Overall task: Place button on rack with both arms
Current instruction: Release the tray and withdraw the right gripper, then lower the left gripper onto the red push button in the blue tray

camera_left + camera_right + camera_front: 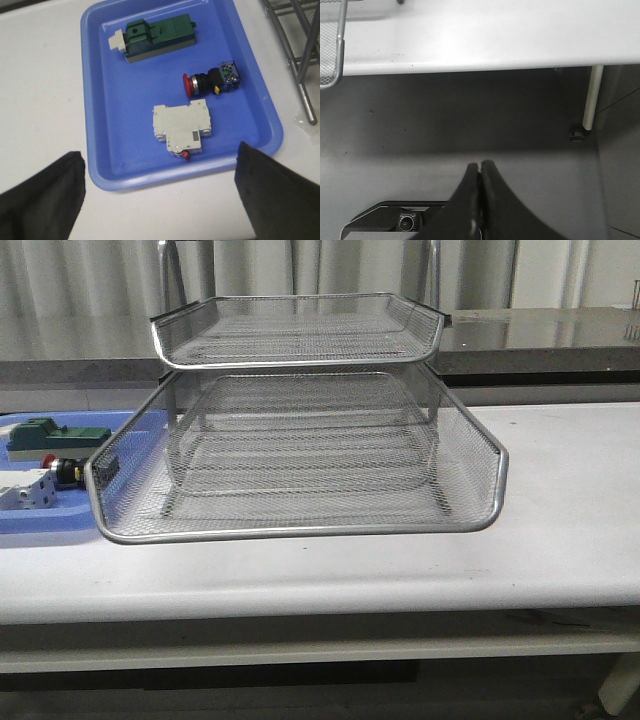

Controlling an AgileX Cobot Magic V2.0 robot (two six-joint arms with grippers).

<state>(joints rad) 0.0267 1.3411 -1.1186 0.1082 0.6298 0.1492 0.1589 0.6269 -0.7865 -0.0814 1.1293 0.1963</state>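
My left gripper goes to the blue tray next. It should close there on the button's black body point(73, 472) point(215, 80), just behind the button's red cap.
The button point(210, 82), red cap, silver collar, black body, lies on its side in the blue tray point(100, 95); it also shows in the front view point(62, 470) at the far left. The silver wire-mesh rack point(300, 455) stands mid-table; its frame shows in the left wrist view point(300, 65) and a corner in the right wrist view point(330, 45). My left gripper point(160, 195) is open and empty, above the tray's near rim. My right gripper point(480, 167) is shut and empty, just past the table edge over the floor. Neither arm shows in the front view.
In the blue tray point(40, 520) also lie a green block point(157, 35) and a white block point(181, 125) with a small red lever. A table leg point(592, 97) stands near the right gripper. A dark counter point(540, 335) runs behind the table.
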